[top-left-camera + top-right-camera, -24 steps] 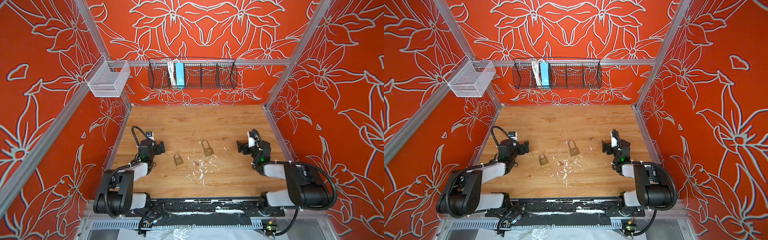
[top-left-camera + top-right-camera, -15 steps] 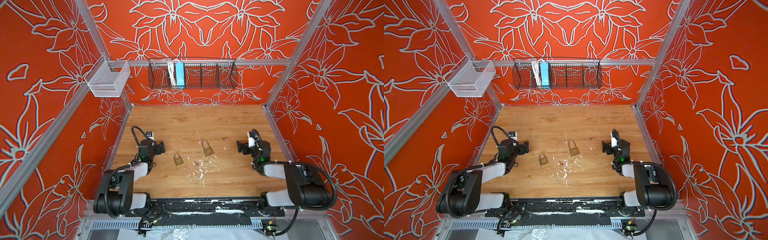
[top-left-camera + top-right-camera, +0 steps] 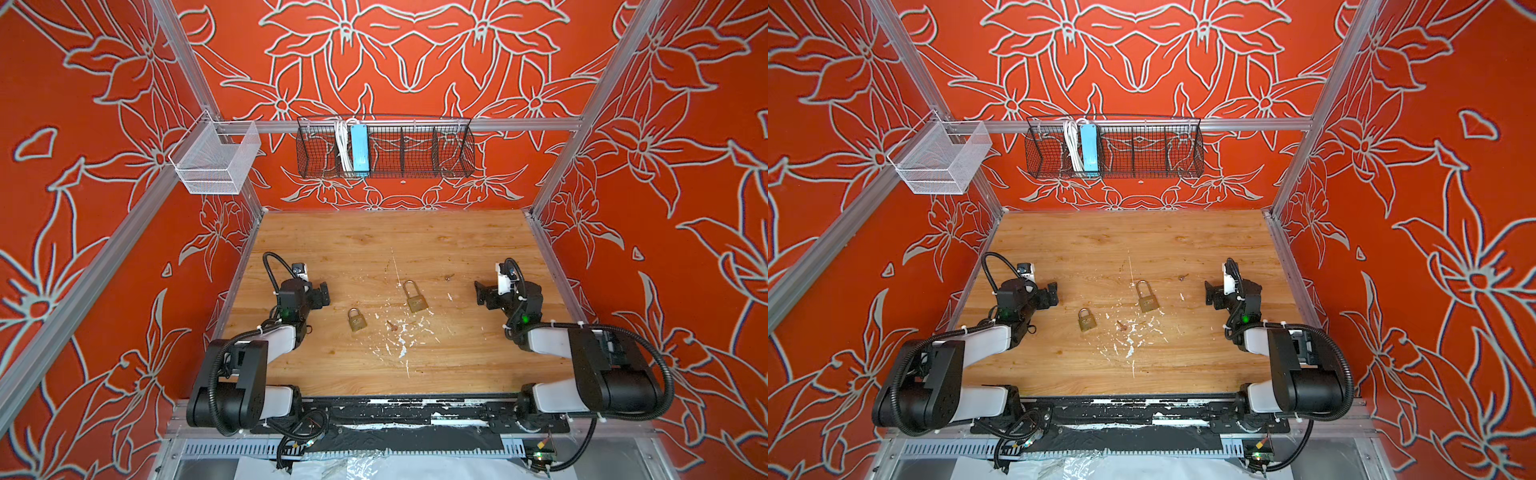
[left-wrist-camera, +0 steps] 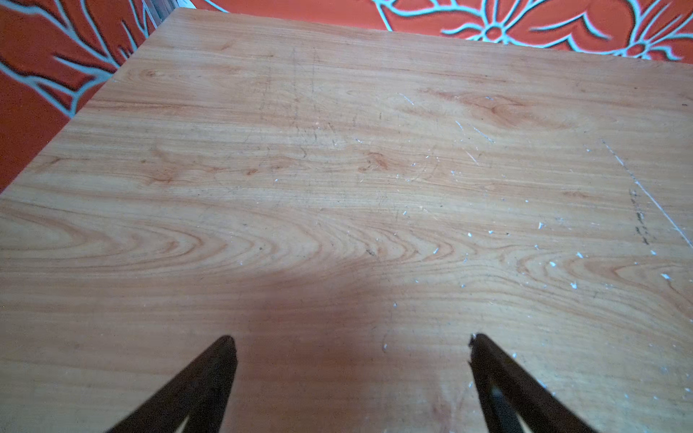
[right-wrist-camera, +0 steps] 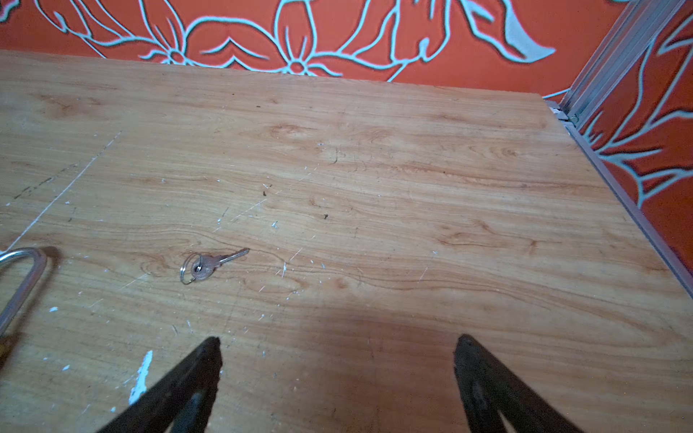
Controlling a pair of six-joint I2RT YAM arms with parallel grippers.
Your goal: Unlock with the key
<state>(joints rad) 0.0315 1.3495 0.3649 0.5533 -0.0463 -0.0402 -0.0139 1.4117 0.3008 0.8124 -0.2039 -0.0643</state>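
My right gripper is to close on the round head [image 3: 447, 278] [image 5: 203, 267] of the small silver key, because the key's toothed end should stay free for unlocking.
A small silver key [image 5: 215, 262] on a ring lies flat on the wooden table [image 3: 374, 241]; in both top views it shows as a small speck [image 3: 449, 277] [image 3: 1182, 277]. A brass padlock with a long shackle [image 3: 415, 297] [image 3: 1146, 297] lies mid-table, its shackle [image 5: 22, 277] at the edge of the right wrist view. A shorter brass padlock [image 3: 356, 320] [image 3: 1086, 320] lies to its left. My right gripper [image 5: 337, 345] [image 3: 480, 293] is open and empty, just right of the key. My left gripper [image 4: 352, 345] [image 3: 322, 293] is open and empty over bare wood, left of the short padlock.
A small brownish item [image 3: 391, 325] lies among white paint flecks [image 3: 401, 345] between the padlocks. A black wire basket [image 3: 384, 147] hangs on the back rail and a white mesh basket [image 3: 216, 160] on the left rail. Red patterned walls with metal rails enclose the table.
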